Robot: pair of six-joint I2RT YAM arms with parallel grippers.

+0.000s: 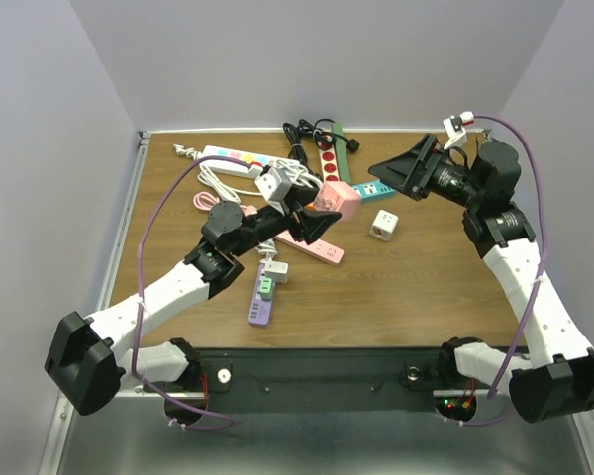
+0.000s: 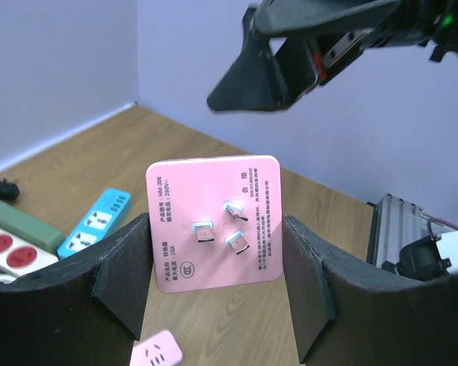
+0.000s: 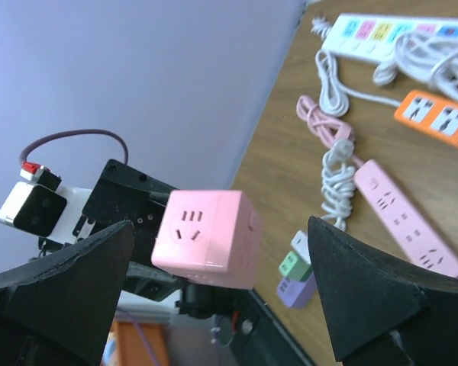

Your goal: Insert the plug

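The pink plug is held at the opposite end by my left gripper, so next my right gripper closes on the pink plug by its socket end [image 1: 350,203] [image 3: 204,235].
The plug is a pink cube adapter [image 2: 206,191] with three metal prongs on the face turned toward the left wrist camera and sockets on its other faces [image 3: 206,229]. My left gripper [image 2: 214,259] is shut on it, a finger pressed against each side, holding it in the air over the middle of the table [image 1: 339,201]. My right gripper [image 1: 401,173] hangs wide open just right of the cube, facing it, with nothing between its fingers [image 3: 76,282]. A pink power strip [image 1: 312,245] lies on the table under the cube.
Round the middle lie a teal strip [image 1: 376,188], a white cube socket [image 1: 383,225], a purple strip [image 1: 260,302] with small plugs on it, a white strip with coloured sockets [image 1: 233,158], a cream strip with red sockets, a green strip [image 1: 329,158] and coiled cables [image 1: 218,178]. An orange strip [image 3: 443,118] shows too.
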